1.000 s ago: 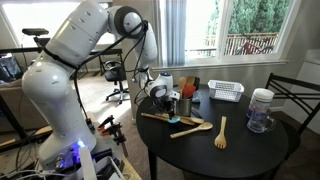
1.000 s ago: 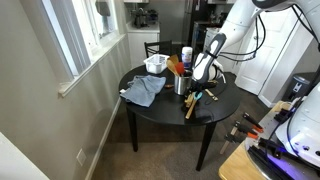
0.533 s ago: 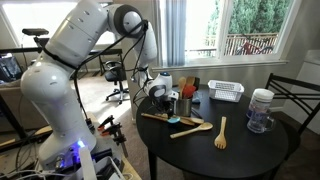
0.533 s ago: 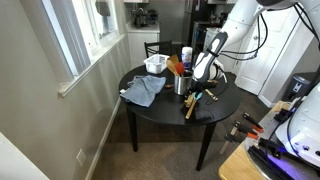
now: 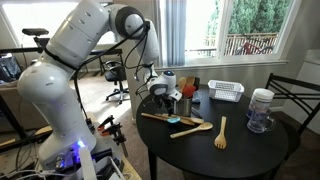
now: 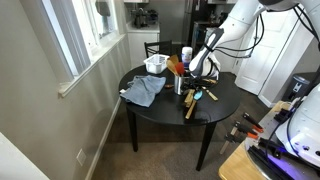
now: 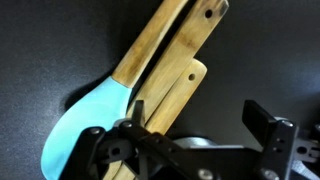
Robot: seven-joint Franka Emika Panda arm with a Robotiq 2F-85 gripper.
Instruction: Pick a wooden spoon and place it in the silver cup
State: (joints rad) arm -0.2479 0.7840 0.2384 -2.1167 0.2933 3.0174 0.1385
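Observation:
The handle of the wooden spoon (image 5: 185, 119) nearest the silver cup lies beside the head of the teal-headed utensil. Next, I close my gripper on it there.
The wooden spoon (image 5: 157, 117) lies flat on the round black table, near the edge by the robot. It also shows in an exterior view (image 6: 193, 104). The silver cup (image 5: 183, 105) stands upright just beyond it (image 6: 181, 85). My gripper (image 5: 166, 90) hangs above the spoons next to the cup (image 6: 204, 68). In the wrist view the gripper (image 7: 195, 118) is open and empty over wooden handles (image 7: 185, 60) and a teal-headed utensil (image 7: 88, 122). I cannot tell which handle is the spoon's.
A paler wooden spoon (image 5: 221, 132) and the teal-headed utensil (image 5: 188, 130) lie mid-table. A white mesh basket (image 5: 225, 92) and a clear jar (image 5: 261, 110) stand further along. A grey cloth (image 6: 144, 92) sits on the window side.
The gripper has shifted slightly up and towards the cup. It stays open. Nothing on the table has moved.

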